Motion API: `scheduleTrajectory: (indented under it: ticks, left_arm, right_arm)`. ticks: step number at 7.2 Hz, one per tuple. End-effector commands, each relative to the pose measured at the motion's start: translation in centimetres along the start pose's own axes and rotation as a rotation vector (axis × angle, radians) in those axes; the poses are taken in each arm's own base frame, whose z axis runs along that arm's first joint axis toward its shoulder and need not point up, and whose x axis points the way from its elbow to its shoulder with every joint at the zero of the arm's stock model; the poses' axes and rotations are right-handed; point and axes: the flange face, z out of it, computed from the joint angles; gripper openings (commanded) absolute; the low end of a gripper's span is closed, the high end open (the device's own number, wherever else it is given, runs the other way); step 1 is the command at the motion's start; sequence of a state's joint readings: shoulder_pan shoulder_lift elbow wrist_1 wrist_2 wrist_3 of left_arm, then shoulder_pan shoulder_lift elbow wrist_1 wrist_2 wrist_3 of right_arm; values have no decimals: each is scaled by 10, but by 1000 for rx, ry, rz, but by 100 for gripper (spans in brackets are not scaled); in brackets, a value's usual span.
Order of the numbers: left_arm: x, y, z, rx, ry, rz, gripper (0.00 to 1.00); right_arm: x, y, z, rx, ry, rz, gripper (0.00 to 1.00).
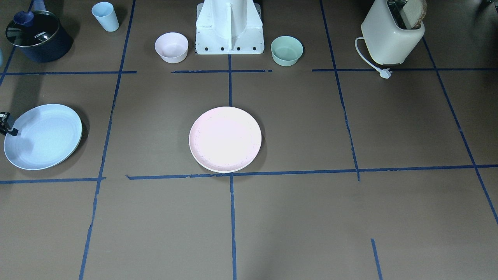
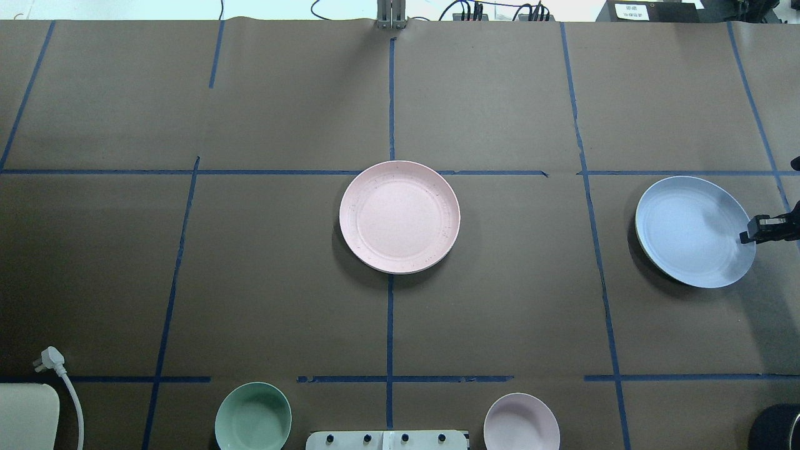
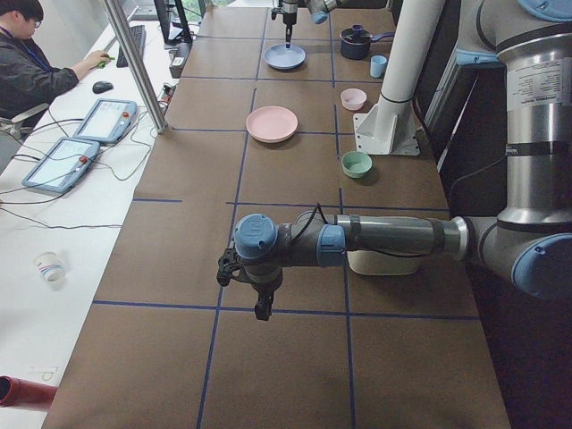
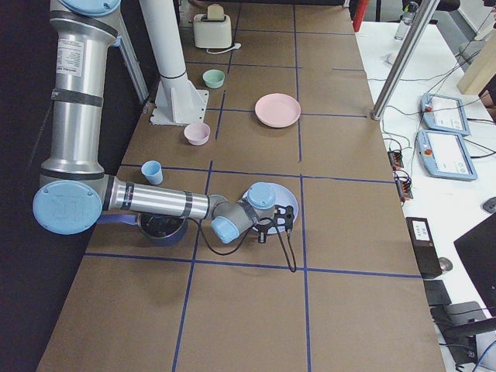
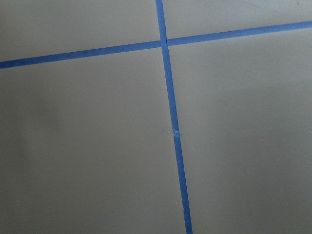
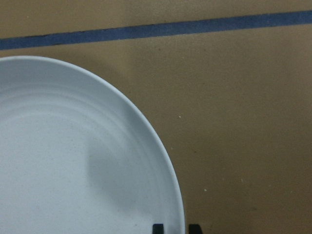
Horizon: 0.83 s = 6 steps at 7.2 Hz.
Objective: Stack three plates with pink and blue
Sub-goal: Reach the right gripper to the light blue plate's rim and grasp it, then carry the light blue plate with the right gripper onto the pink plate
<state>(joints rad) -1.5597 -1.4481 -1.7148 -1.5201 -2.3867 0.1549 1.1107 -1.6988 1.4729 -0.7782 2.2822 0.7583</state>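
Note:
My right gripper is going to set the blue plate down squarely on top of the pink plate [image 1: 225,139].
The pink plate [image 1: 225,138] lies at the table's middle. It also shows in the overhead view [image 2: 400,217]. The blue plate [image 2: 687,228] lies apart at the robot's far right [image 1: 42,136]. My right gripper [image 2: 750,237] is at its outer rim. In the right wrist view its fingertips [image 6: 157,228] straddle the blue rim [image 6: 97,146] with a narrow gap, closing on it. My left gripper [image 3: 260,306] hovers over bare table far to the left; I cannot tell if it is open or shut.
A small pink bowl [image 1: 171,46] and a mint-green bowl [image 1: 286,49] flank the robot base [image 1: 229,29]. A pale blue cup [image 1: 105,16] and a dark pot [image 1: 37,37] stand behind the blue plate. A toaster [image 1: 393,35] stands at the far left.

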Motion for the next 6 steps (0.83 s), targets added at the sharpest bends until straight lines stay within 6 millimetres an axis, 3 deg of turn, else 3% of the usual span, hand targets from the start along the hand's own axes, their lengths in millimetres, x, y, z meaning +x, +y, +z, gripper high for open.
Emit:
scheduleTrajectory:
  ticks: [1,3,4,5,6]
  left_arm:
    - [2,0,-2,4,0,5,100]
    - [3,-1,-3,7,-1,5,100]
    - [3,-1,-3,7,-1,5,100]
    - [3,-1,-3,6,-1,4,100]
    - [2,0,-1,1,0,2,100]
  right_arm:
    - [-6,-3,-2,3,-10,-1,0]
    - [-50,-15,-30,-18,-130,25,0]
    - [-88,-32,-49,-13,-192,62,0]
    - [-138,-54,-72,14,-248,130,0]
    - [-205,-53,-74,-9,-296,162,0]
